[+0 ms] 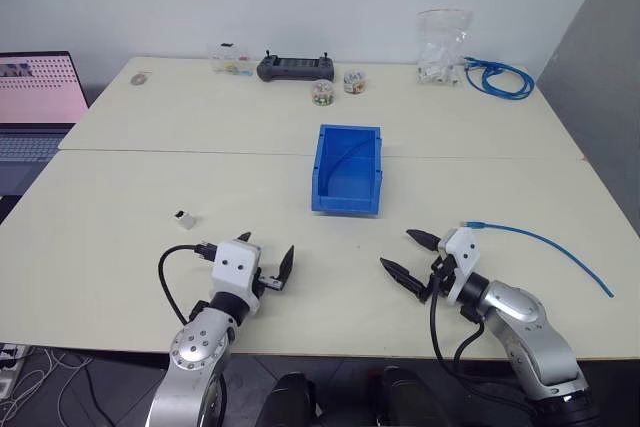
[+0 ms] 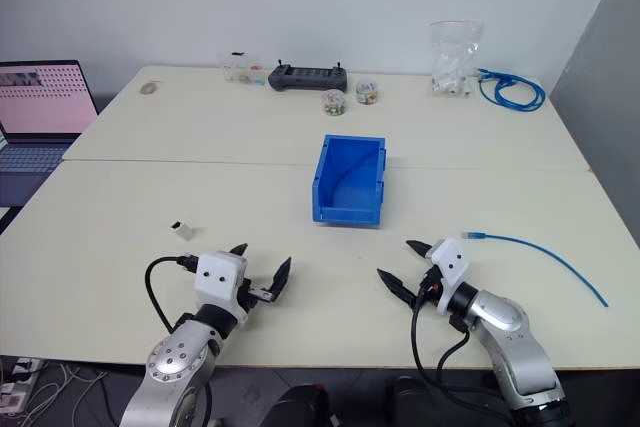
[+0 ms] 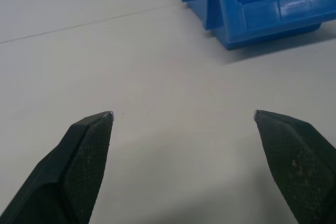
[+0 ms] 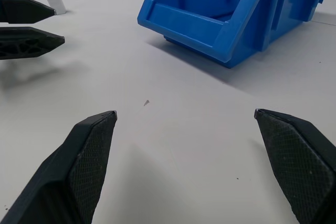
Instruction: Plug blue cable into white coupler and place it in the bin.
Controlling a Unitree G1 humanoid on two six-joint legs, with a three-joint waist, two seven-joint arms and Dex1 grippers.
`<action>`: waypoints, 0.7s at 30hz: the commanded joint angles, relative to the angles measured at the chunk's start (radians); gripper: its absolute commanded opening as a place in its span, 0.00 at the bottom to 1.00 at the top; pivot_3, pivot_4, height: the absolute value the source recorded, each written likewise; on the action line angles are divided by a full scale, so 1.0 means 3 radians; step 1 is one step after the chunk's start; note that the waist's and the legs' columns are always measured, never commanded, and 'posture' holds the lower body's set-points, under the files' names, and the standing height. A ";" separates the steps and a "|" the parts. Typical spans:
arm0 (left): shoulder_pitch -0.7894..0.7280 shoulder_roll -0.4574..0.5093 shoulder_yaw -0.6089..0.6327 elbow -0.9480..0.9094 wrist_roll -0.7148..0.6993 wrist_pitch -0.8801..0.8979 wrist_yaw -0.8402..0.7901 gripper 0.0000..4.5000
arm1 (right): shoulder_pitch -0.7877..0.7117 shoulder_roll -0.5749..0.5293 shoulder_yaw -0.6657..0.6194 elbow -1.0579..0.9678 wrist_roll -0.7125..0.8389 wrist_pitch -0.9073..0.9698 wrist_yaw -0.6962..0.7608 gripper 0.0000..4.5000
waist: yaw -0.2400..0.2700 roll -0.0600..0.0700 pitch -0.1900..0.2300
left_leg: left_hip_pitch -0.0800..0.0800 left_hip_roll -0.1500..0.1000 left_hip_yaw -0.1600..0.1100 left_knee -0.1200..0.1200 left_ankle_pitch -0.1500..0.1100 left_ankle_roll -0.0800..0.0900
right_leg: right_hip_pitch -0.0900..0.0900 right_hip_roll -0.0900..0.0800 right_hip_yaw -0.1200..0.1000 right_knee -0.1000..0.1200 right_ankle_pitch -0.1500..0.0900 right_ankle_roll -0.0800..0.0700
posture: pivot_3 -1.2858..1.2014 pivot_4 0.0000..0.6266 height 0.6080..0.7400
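The robot's right gripper should next move to the loose blue cable beside the bin and close on the thin part [image 1: 495, 227] behind the cable's clear plug.
The blue bin [image 1: 347, 169] stands open-topped at the middle of the table, and a thin dark line curves across its inside. To the right of it, the blue cable [image 1: 540, 239] lies loose on the table, its clear plug end near my right wrist. The small white coupler [image 1: 184, 217] sits on the table left of the bin, beyond my left gripper. Over the near table edge my left gripper [image 1: 266, 252] is open and holds nothing. My right gripper [image 1: 396, 249] is open and empty too, pointing left toward the left gripper. The right wrist view shows the bin [image 4: 226, 19] and the coupler [image 4: 55, 1].
A laptop [image 1: 35, 97] stands at the far left. Along the back edge are a clear box [image 1: 232, 59], a black controller [image 1: 296, 68], two small jars [image 1: 322, 93], a clear bag of white pieces [image 1: 440, 47] and a coiled bundle of blue cables [image 1: 500, 77].
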 commanded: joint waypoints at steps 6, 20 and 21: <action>0.0007 0.0090 0.0001 -0.0064 0.0022 -0.0065 -0.0062 1.00 | 0.0062 -0.0005 0.0006 -0.0132 -0.0030 -0.0086 0.0009 0.99 | 0.0001 0.0000 0.0000 | 0.0000 0.0000 0.0000 0.0000 0.0000 0.0000 | 0.0000 0.0000 0.0000 0.0000 0.0000 0.0000 | 0.52 0.24 1.00; -0.0298 0.0396 0.0126 0.0107 -0.0546 -0.0099 -0.0785 1.00 | 0.0136 0.0036 -0.0037 -0.0340 0.0042 -0.0048 -0.0031 0.99 | 0.0007 0.0000 0.0000 | -0.0001 0.0000 0.0001 -0.0001 0.0000 0.0000 | -0.0001 0.0000 0.0000 -0.0002 0.0000 0.0000 | 0.52 0.24 1.00; -0.0328 0.0407 0.0120 0.0101 -0.0612 -0.0079 -0.0842 1.00 | 0.0144 0.0022 -0.0050 -0.0383 0.0062 -0.0037 -0.0020 0.99 | 0.0007 0.0000 0.0000 | 0.0000 0.0000 0.0001 -0.0001 0.0000 0.0000 | -0.0001 0.0000 0.0001 -0.0002 0.0000 0.0000 | 0.52 0.24 1.00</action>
